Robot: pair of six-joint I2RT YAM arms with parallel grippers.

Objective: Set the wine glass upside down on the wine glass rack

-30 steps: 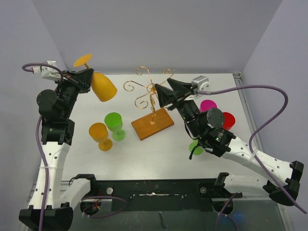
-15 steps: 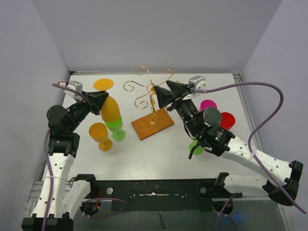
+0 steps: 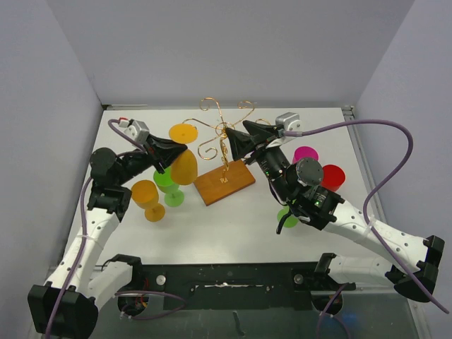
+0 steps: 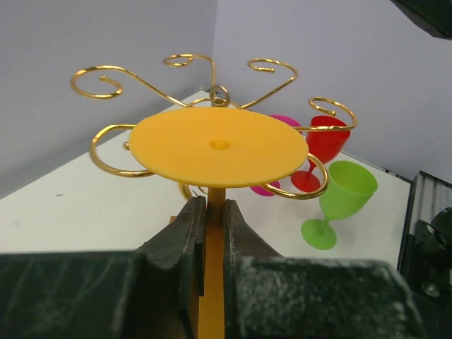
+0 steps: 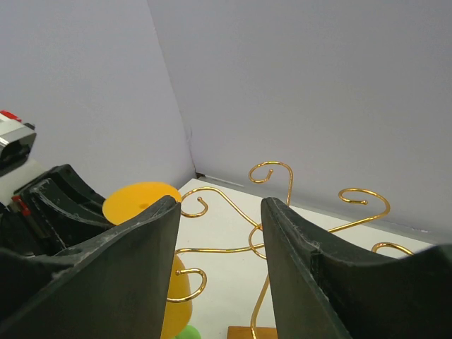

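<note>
My left gripper needs to hang the orange wine glass upside down in the rack's gold curl (image 3: pixel 191 130) (image 4: pixel 119 152) just behind its foot; it's too early to let go.
An orange wine glass (image 3: pixel 183 167) hangs upside down, its round foot (image 4: pixel 219 146) on top. My left gripper (image 4: pixel 214 205) is shut on its stem just under the foot. The glass is just left of the wine glass rack (image 3: pixel 224 181), its foot level with the gold curled arms (image 4: pixel 220 94) and in front of them. My right gripper (image 3: pixel 229 139) hovers at the rack's top from the right. It is open, and between its spread fingers the wrist view shows the rack's wire (image 5: pixel 216 249), with the orange foot (image 5: pixel 134 201) beyond the left finger.
An upright orange glass (image 3: pixel 146 198) and a green one (image 3: pixel 168 182) stand left of the rack, under the held glass. A magenta glass (image 3: pixel 305 154), a red one (image 3: pixel 332 175) and a green one (image 3: pixel 286 215) stand on the right by my right arm.
My left arm has swung right from the back left corner, carrying the orange glass down to the rack's left side. The right gripper has barely moved.
</note>
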